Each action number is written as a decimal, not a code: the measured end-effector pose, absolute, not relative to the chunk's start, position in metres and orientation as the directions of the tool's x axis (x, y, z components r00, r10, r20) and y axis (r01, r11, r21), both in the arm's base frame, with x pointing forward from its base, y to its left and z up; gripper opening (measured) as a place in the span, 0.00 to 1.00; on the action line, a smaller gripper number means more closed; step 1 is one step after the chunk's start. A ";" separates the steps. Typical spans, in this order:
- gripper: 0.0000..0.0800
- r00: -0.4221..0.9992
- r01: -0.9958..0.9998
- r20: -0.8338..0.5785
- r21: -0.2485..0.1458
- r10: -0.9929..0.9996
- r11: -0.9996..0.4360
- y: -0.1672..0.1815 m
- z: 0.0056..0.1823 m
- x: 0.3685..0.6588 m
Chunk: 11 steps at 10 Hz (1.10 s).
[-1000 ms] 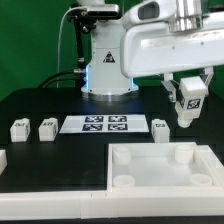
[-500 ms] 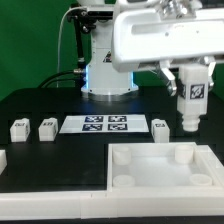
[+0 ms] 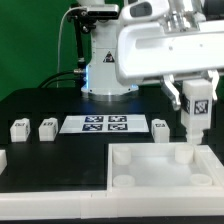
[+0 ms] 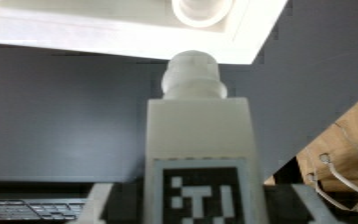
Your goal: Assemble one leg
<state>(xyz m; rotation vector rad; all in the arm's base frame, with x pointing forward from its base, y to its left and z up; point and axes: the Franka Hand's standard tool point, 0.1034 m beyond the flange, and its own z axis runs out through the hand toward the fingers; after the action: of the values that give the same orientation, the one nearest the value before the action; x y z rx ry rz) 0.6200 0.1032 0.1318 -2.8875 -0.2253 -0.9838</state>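
Observation:
The robot's gripper needs to release the white leg upright in the white tray's front corner socket point(image 3: 200, 180), farther from the paired legs.
My gripper point(image 3: 195, 118) is shut on a white leg point(image 3: 197, 112) with a black-and-white tag, held upright with its round tip down, above the near right corner socket point(image 3: 183, 154) of the large white tray point(image 3: 150, 185). In the wrist view the leg point(image 4: 197, 140) fills the middle and the socket point(image 4: 208, 10) shows beyond its tip. Three more legs lie on the table: two point(image 3: 18, 128) point(image 3: 46, 129) at the exterior view's left and one point(image 3: 160, 127) right of the marker board point(image 3: 105, 125).
The robot base point(image 3: 105, 70) stands behind the marker board. A white piece point(image 3: 3, 160) shows at the exterior view's left edge. The black table ends in front of the tray.
My gripper has moved with the leg toward the exterior view's right and downward, closer to the tray's near right socket.

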 end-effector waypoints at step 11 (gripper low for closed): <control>0.36 0.818 0.169 0.564 -0.047 0.113 -0.985 0.112 0.081 0.617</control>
<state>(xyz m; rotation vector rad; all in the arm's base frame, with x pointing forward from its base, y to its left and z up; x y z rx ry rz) 0.6175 0.1124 0.0807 -2.9038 -0.2258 -0.8928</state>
